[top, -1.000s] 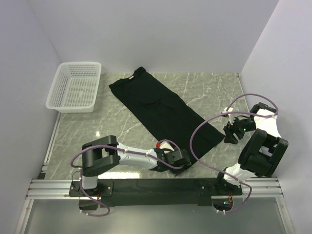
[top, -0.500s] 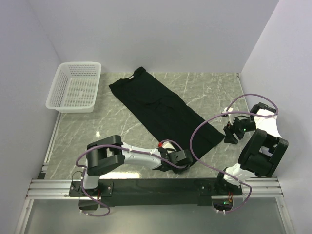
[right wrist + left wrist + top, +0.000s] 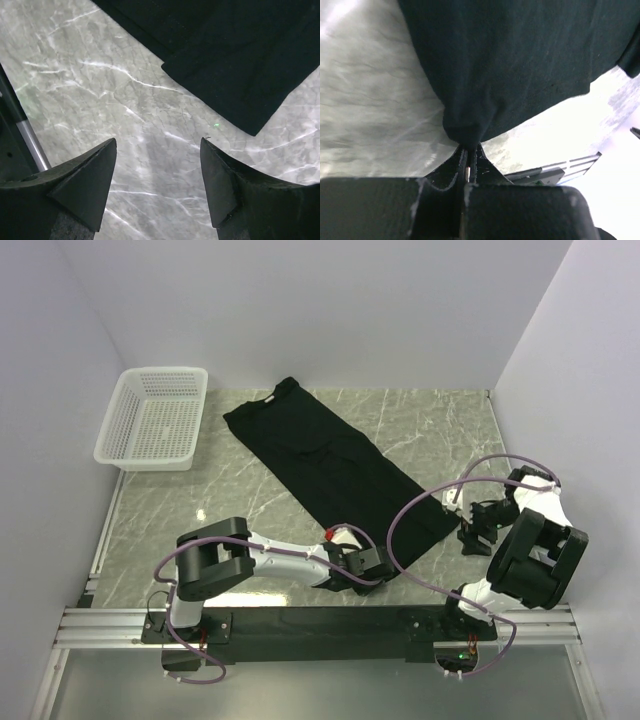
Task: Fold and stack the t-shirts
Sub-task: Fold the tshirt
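Observation:
My right gripper is to close on the loose corner (image 3: 456,521) (image 3: 252,129) at the near end of the black t-shirt, across from the corner that my left gripper holds.
A black t-shirt (image 3: 330,455), folded into a long strip, lies diagonally across the marble table from the back left to the front right. My left gripper (image 3: 376,572) is at the strip's near corner, shut on a pinch of the black cloth (image 3: 510,60); the jaws (image 3: 468,147) meet with the fabric bunched between their tips. My right gripper (image 3: 472,526) hovers open over bare marble just right of the strip's right-hand corner. In the right wrist view that corner of the t-shirt (image 3: 240,55) lies ahead of the open gripper (image 3: 157,142), untouched.
A white mesh basket (image 3: 162,371) stands at the back left, next to the left wall. White walls close in the table on three sides. A metal rail (image 3: 320,625) carrying both arm bases runs along the near edge.
My left gripper has closed on the near corner of the t-shirt. My right gripper has shifted a little nearer and lower, staying open.

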